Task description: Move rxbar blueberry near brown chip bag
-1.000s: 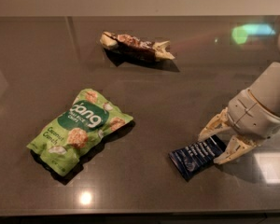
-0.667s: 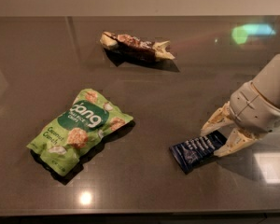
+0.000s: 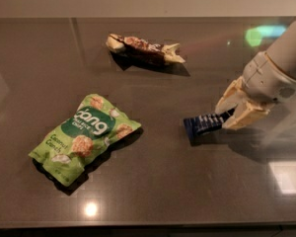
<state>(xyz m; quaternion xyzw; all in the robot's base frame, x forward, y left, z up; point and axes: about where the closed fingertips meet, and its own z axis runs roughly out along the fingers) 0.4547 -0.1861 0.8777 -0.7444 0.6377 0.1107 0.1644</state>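
Observation:
Next, the gripper releases the rxbar blueberry just in front of the brown chip bag's end point(image 3: 179, 74) closest to the arm.
The rxbar blueberry point(image 3: 202, 123), a small dark navy wrapper with white text, is held at its right end by my gripper point(image 3: 230, 116) and tilts a little above the dark table, right of centre. The gripper's cream fingers point(image 3: 244, 118) are shut on the bar. The brown chip bag point(image 3: 144, 49), long and wrinkly with cream ends, lies at the far middle of the table, well up and left of the bar.
A larger bright green bag point(image 3: 84, 136) with white lettering lies at the front left. The dark glossy table point(image 3: 187, 191) shows light reflections at the front and far right. The arm enters from the upper right.
The gripper has lifted the rxbar off the table and carried it slightly up and away from the front edge. The two bags have not moved.

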